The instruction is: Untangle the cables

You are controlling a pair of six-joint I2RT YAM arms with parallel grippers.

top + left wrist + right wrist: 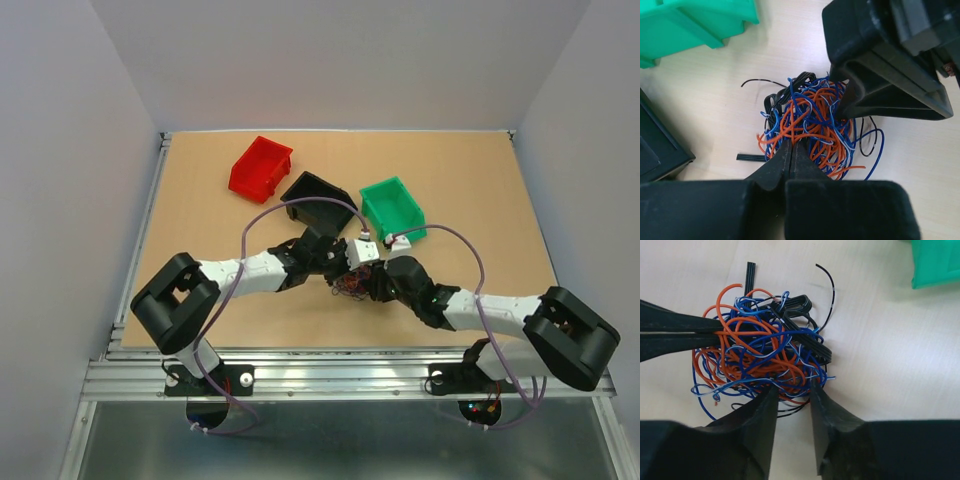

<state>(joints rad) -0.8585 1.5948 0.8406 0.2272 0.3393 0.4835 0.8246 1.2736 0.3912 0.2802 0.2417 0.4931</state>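
Observation:
The right gripper's fingers only reach the tight tangle's edge, so the right gripper should close on the blue strands of cable (792,385) there and pull away from the left gripper.
The cables (350,286) lie as a fist-sized tangle of orange, blue and black wires on the table between my two grippers. My left gripper (791,146) is shut, its tips pinching strands at the tangle's (810,122) near edge. Its closed fingers (685,332) enter the right wrist view from the left, with orange wires at their tips. My right gripper (792,387) is open, its tips pushed into the near edge of the tangle (760,352) with a few strands lying between them. In the top view the left gripper (338,270) and right gripper (372,286) nearly meet over the tangle.
A red bin (260,167), a black bin (318,195) and a green bin (392,207) stand behind the grippers. The green bin (690,22) and black bin (655,145) are close to the left wrist. A flat black ribbon piece (805,342) runs through the tangle.

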